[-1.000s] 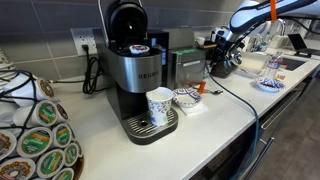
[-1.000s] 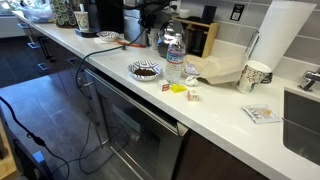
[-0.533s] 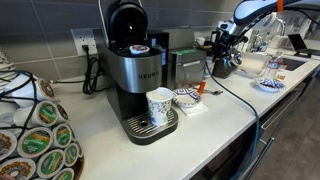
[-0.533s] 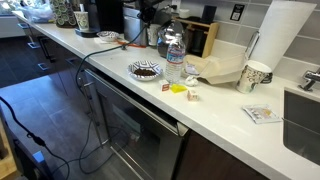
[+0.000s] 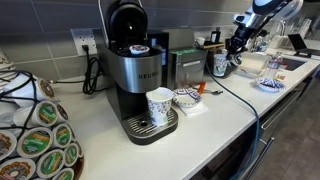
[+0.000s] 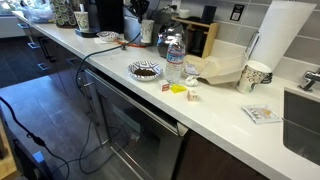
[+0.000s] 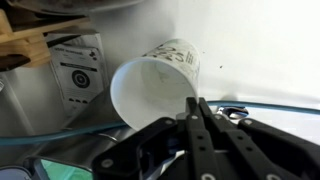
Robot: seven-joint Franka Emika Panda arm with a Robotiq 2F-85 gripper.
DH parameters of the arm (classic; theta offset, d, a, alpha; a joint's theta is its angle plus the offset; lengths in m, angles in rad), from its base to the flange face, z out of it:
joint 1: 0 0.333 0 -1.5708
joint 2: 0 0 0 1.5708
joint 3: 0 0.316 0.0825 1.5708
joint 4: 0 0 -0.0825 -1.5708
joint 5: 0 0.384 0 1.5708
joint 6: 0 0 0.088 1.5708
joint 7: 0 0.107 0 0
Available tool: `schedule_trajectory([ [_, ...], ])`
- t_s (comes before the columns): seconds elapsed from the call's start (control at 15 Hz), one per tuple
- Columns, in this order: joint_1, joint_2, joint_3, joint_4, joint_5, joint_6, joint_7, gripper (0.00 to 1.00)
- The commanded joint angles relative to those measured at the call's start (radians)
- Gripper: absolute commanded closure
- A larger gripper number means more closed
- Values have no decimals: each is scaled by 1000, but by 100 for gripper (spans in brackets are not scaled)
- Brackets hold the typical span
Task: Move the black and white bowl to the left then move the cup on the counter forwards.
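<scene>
Next, I let go of the cup on the counter (image 5: 240,92) next to the cable, between the bowl and the wide patterned dish.
The black and white bowl (image 5: 185,97) sits on the counter (image 5: 215,118) right beside the coffee machine's drip tray. The cup (image 5: 220,63), short and white with a dark pattern, is held up off the counter. It also shows in an exterior view (image 6: 147,31) and is pinched by its rim between my fingertips in the wrist view (image 7: 155,85). My gripper (image 5: 240,38) holds the cup by its rim. In the wrist view its fingers (image 7: 196,108) are pressed together and hold the cup's thin rim.
A Keurig coffee machine (image 5: 135,60) holds a taller patterned paper cup (image 5: 158,105) on its drip tray. A wide patterned dish (image 5: 268,84) and a water bottle (image 6: 173,60) stand on the counter. A cable (image 5: 235,95) trails across it. Another paper cup (image 6: 255,75) stands near the sink.
My gripper has risen and lifted the cup with it. The bowl has not moved.
</scene>
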Motion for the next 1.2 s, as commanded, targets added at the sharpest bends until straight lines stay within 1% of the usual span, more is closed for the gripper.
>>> schedule_trajectory([
  [0.0,-1,-182,-3,-243,103,88,-32,99],
  [0.2,34,-284,-20,-395,150,207,14,99],
  [0.33,63,-333,-47,-502,132,328,110,99],
  [0.47,87,-390,-67,-618,107,421,212,99],
  [0.6,105,-452,-86,-735,81,505,285,99],
  [0.73,119,-515,-100,-856,97,580,313,99],
  [0.8,130,-528,-107,-888,91,614,332,99],
  [0.87,102,-545,-77,-920,101,635,333,99],
  [0.93,100,-557,-76,-942,83,649,349,99],
  [1.13,85,-574,-54,-971,10,646,381,99],
])
